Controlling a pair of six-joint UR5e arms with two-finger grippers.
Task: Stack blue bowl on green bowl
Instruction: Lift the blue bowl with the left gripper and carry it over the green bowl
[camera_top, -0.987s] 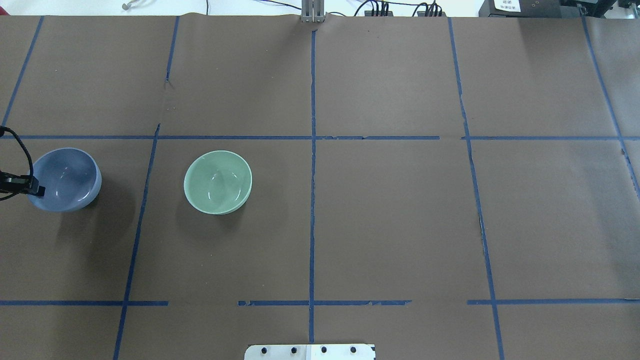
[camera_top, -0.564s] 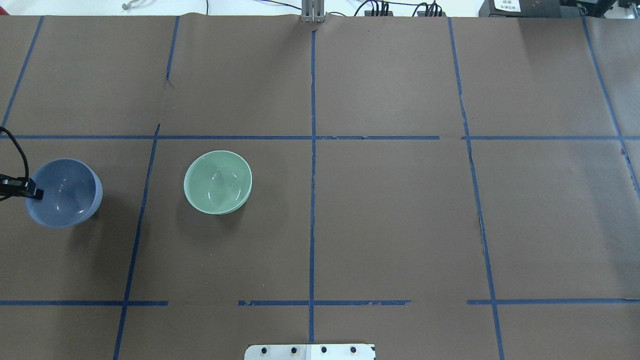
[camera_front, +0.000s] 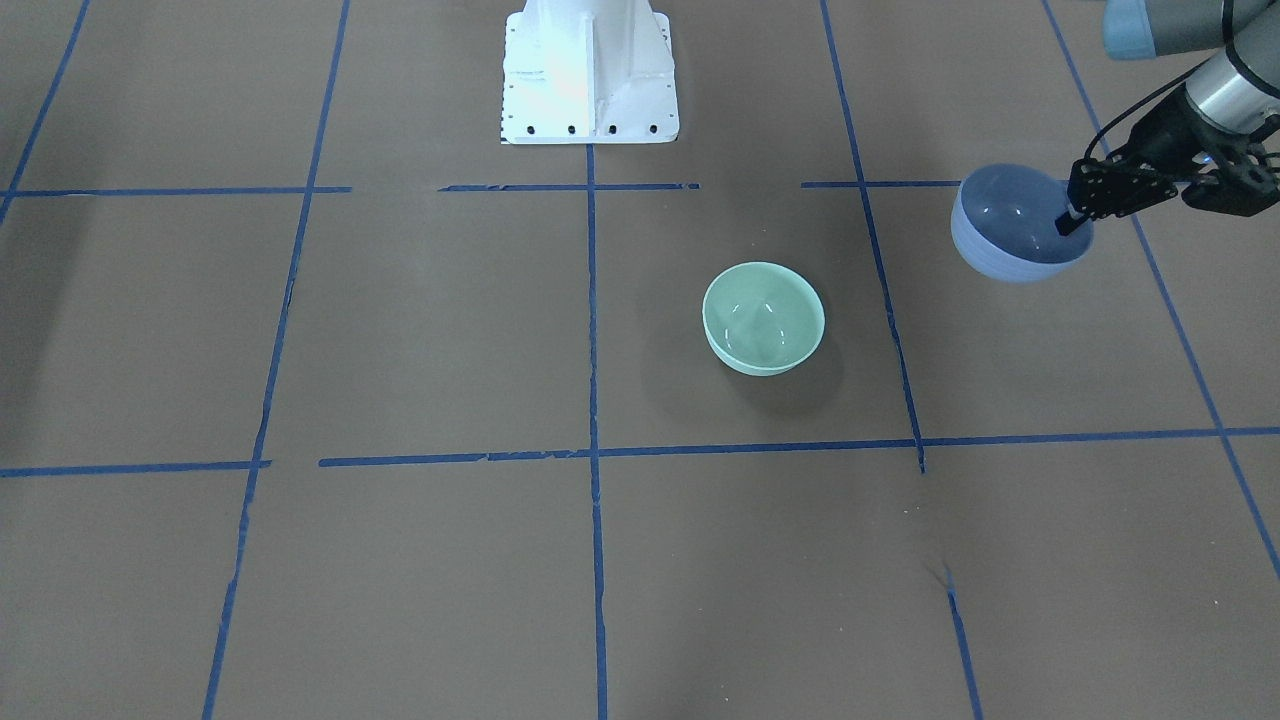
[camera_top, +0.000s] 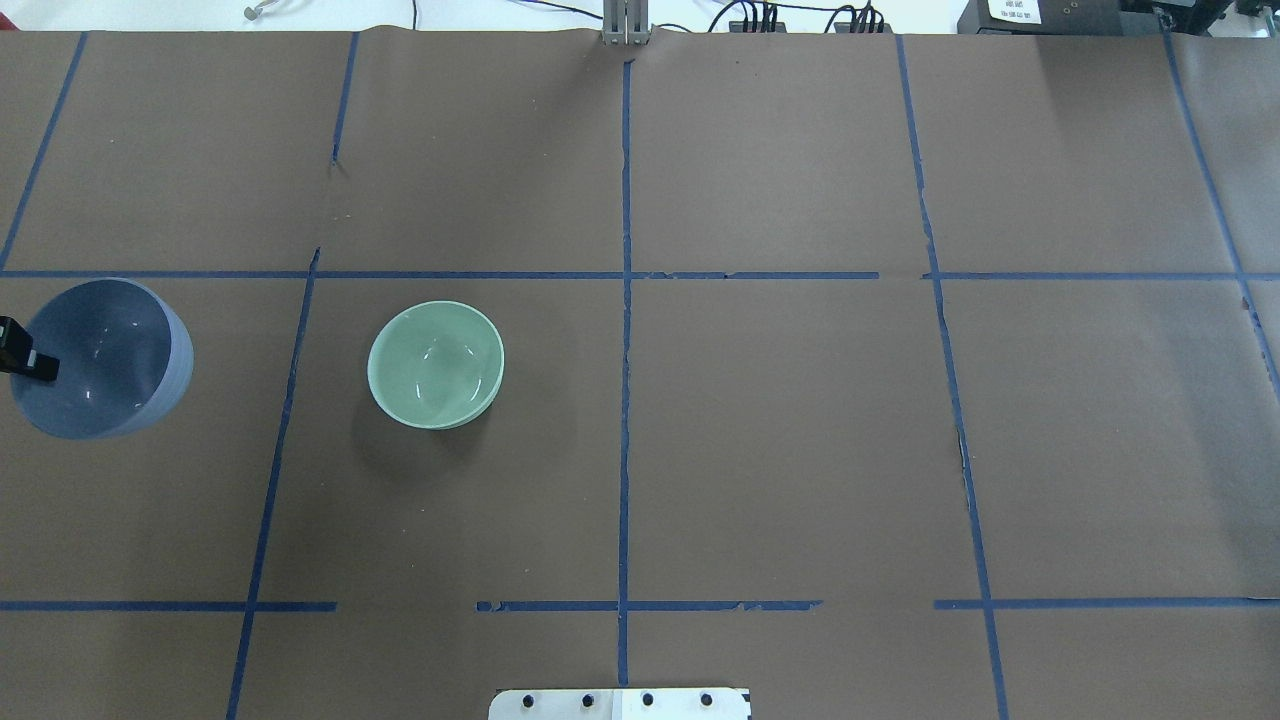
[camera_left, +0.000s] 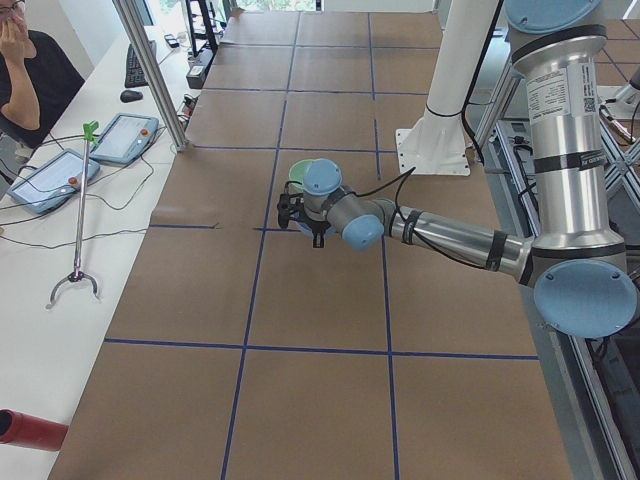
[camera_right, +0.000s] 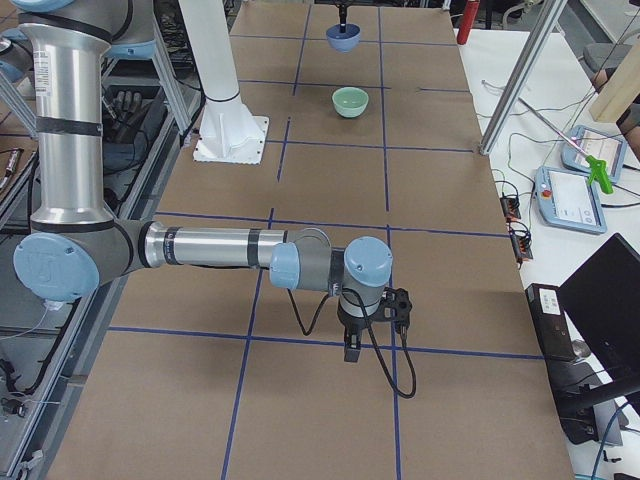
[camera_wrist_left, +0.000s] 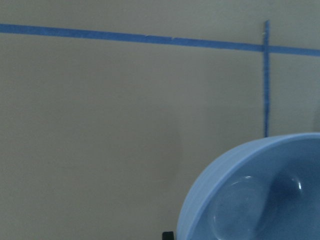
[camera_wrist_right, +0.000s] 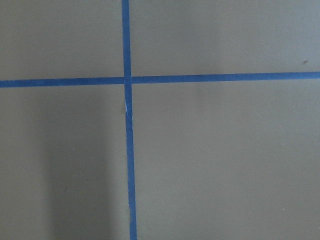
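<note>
Next, my left gripper lets go of the blue bowl down inside the empty green bowl (camera_front: 765, 316), nested within the green bowl's rim.
The blue bowl (camera_top: 105, 360) hangs above the table at the left edge of the overhead view, tilted a little. My left gripper (camera_top: 32, 364) is shut on its left rim, one finger inside the bowl. In the front-facing view the gripper (camera_front: 1074, 216) pinches the bowl (camera_front: 1008, 238) at the right. The bowl fills the lower right of the left wrist view (camera_wrist_left: 260, 195). The green bowl (camera_top: 436, 365) (camera_front: 764, 318) stands upright and empty on the brown table, to the right of the blue one and apart from it. My right gripper (camera_right: 352, 350) shows only in the exterior right view; I cannot tell its state.
The robot's white base (camera_front: 588, 70) stands at the near middle edge of the table. Blue tape lines (camera_top: 625, 300) divide the brown paper into squares. My right arm (camera_right: 210, 248) is held high over the table's right end, far from both bowls.
My left gripper has lifted the blue bowl off the table and carried it slightly left; the bowl looks larger now. The green bowl has not moved.
</note>
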